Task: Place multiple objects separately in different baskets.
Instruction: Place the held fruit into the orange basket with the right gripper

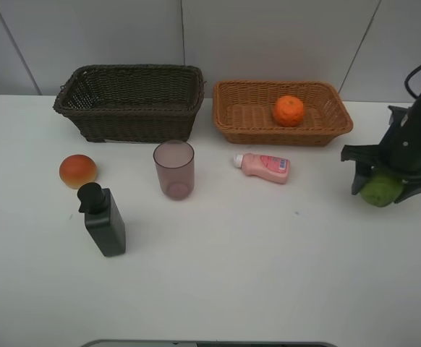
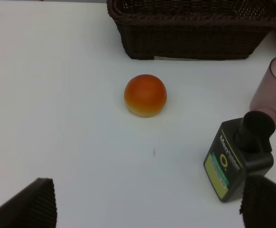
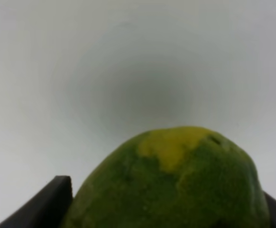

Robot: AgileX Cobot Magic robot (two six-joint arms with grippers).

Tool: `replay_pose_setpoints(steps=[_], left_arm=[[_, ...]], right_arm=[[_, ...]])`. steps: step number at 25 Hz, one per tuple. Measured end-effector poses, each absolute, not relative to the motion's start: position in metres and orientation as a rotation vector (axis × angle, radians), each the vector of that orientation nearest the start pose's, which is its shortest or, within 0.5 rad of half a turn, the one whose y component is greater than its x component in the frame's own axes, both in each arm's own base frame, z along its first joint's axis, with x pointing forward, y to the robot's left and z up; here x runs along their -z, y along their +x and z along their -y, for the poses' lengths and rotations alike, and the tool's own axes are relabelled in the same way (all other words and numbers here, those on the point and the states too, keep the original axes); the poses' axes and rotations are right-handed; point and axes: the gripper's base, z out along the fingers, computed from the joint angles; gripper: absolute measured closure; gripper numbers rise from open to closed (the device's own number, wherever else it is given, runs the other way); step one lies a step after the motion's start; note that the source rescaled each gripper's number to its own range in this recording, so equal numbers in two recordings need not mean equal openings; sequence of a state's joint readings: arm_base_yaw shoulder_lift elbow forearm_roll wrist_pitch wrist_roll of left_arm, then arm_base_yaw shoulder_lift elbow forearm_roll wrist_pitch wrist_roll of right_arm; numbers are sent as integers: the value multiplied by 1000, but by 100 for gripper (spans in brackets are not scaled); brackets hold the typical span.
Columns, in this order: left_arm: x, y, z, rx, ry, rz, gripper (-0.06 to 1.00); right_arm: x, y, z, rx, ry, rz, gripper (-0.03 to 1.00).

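Observation:
Next, my right gripper releases the green fruit in the orange-tan basket (image 1: 247,110), between the tangerine and the dark brown basket's side. The green fruit is now held over the open table, to the right of the pink bottle.
At the right table edge my right gripper (image 1: 381,189) is shut on the green fruit (image 1: 380,191), which fills the right wrist view as green fruit (image 3: 171,183). A tangerine (image 1: 288,110) lies in the orange-tan basket (image 1: 228,123). The dark brown basket (image 1: 131,116) shows nothing inside. In front of the baskets stand the mauve cup (image 1: 173,168), the dark pump dispenser (image 1: 103,220) and the orange-red bun (image 1: 78,170); the pink bottle (image 1: 264,167) lies on its side. My left gripper (image 2: 147,204) is open, short of the bun (image 2: 145,95) and beside the dispenser (image 2: 239,161). The left arm is outside the high view.
The white table (image 1: 268,275) carries everything, and a white panelled wall (image 1: 196,36) rises behind the two baskets. A grey edge (image 1: 210,344) shows at the near side of the table.

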State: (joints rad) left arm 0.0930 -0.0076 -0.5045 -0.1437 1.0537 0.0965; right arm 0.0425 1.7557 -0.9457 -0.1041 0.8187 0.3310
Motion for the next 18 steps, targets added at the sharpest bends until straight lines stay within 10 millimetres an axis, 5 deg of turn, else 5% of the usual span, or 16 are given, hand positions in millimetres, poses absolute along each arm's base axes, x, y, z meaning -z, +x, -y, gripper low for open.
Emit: replay_pose_setpoints(steps=[10, 18], left_arm=[[-280, -6, 12, 51, 11, -2017, -6], [-280, -6, 12, 51, 11, -2017, -6]], right_arm=[[-209, 342, -68, 97, -95, -3019, 71], [-223, 400, -126, 69, -243, -2944, 71]])
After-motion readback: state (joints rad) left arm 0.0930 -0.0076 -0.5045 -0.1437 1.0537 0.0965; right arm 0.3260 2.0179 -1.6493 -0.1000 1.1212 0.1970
